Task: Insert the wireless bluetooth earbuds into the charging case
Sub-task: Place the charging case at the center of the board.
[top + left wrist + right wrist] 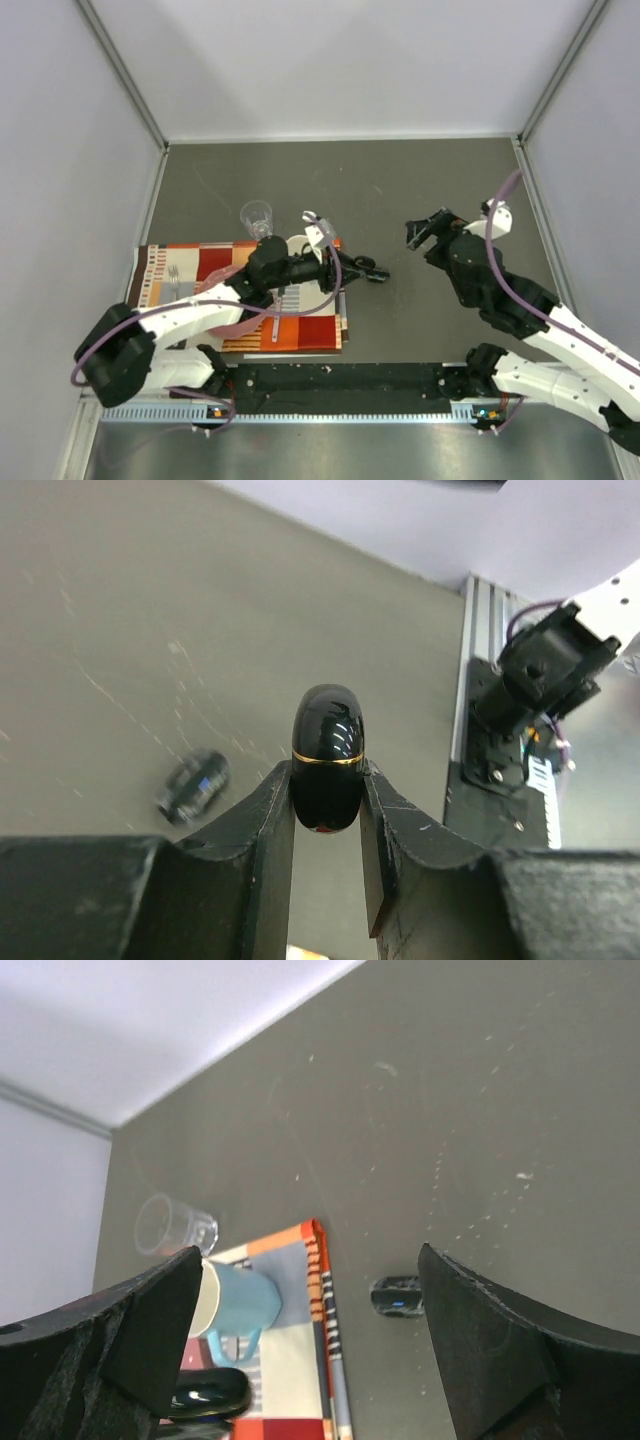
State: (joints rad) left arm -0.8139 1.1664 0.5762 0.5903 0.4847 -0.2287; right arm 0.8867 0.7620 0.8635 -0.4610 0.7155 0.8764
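Note:
Next, my left gripper puts the glossy black oval down on the grey table [387, 302] in front of the small dark object.
My left gripper [350, 268] [327, 810] is shut on a glossy black oval charging case [327, 755] with a thin gold band. The case is closed and held upright above the grey table. A small dark object with a blue light [193, 785] lies on the table just beyond the gripper. It also shows in the top view [377, 272] and the right wrist view [397, 1296]. I cannot tell if it is an earbud. No other earbuds are clearly visible. My right gripper [428, 232] [310, 1340] is open wide and empty, raised to the right of that object.
A striped orange, red and white placemat [310, 330] [290, 1360] lies at the front left, with a pale mug [240, 1300] on it. A clear glass [257, 217] [170, 1226] stands behind it. The glossy black case in my left gripper shows beside the mug.

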